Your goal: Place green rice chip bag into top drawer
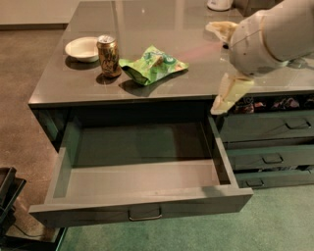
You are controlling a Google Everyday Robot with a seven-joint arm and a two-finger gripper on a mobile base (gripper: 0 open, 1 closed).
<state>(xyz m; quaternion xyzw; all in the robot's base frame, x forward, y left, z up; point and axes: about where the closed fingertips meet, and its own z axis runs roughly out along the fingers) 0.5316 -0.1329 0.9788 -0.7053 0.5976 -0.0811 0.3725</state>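
Next, my gripper moves next to the crumpled middle [151, 63] of the green rice chip bag beside the soda can and closes there.
The green rice chip bag [153, 64] lies crumpled on the grey counter [196, 73], right of a soda can. The top drawer [142, 205] stands pulled wide open below the counter, and its inside is bare; its metal handle [145, 214] is at the front centre. My gripper [226, 95] hangs from the white arm [267, 37] at the counter's front edge, over the drawer's right back corner. It is to the right of the bag, apart from it, and holds nothing that I can see.
A gold soda can [108, 55] and a white bowl [82, 48] stand left of the bag. Narrower grey drawers [267, 128] stack at the right. A white object [219, 4] sits at the counter's far edge. Green carpet [274, 220] lies in front, and dark base parts [7, 196] show at lower left.
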